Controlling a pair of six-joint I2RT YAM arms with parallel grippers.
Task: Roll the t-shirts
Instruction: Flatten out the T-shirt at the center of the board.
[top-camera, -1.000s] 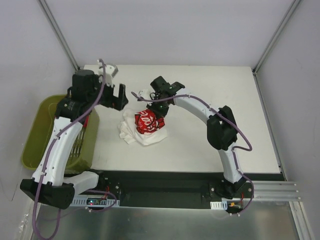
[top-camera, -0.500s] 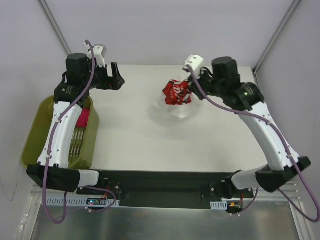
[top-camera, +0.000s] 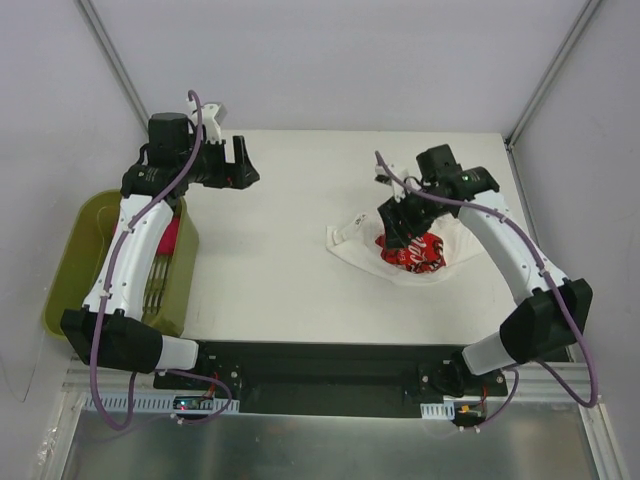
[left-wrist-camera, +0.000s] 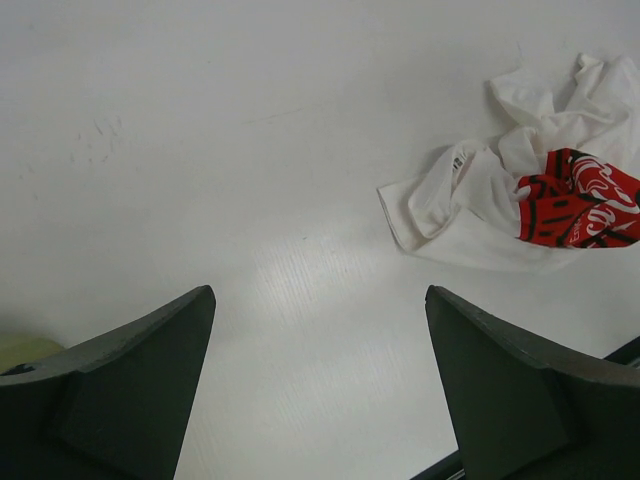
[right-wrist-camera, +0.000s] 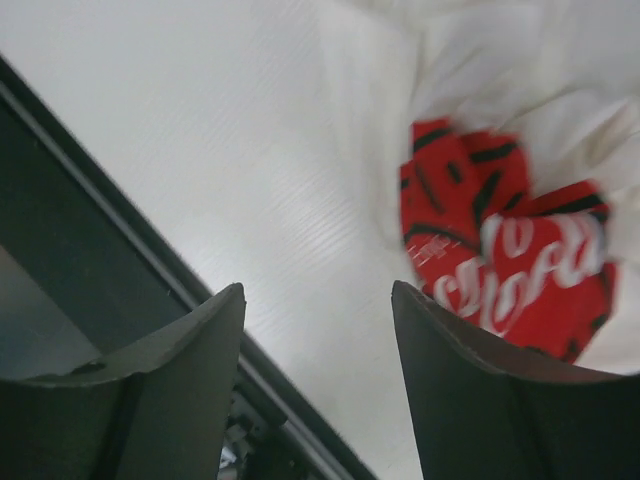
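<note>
I need to next close my right gripper on the crumpled far edge (top-camera: 359, 217) of the white t-shirt, past the red print on my left gripper's side.
A white t-shirt (top-camera: 350, 243) with a red print lies crumpled on the right half of the table. It shows at the upper right of the left wrist view as a white t-shirt (left-wrist-camera: 470, 200) and fills the upper right of the right wrist view, its red print (right-wrist-camera: 500, 270) facing up. My right gripper (top-camera: 396, 226) hangs just above the crumpled heap, open, with nothing between its fingers. My left gripper (top-camera: 240, 163) is open and empty over the far left of the table, well away from the shirt.
An olive green basket (top-camera: 72, 270) stands on the table's left end, with something pink inside. The table's black front rail (top-camera: 320, 356) runs along the near edge. Grey walls close in the table on three sides.
The right arm carried the t-shirt from the table's middle up and over to the right, then let it go; it now lies on the table. The right jaws went from shut to open.
</note>
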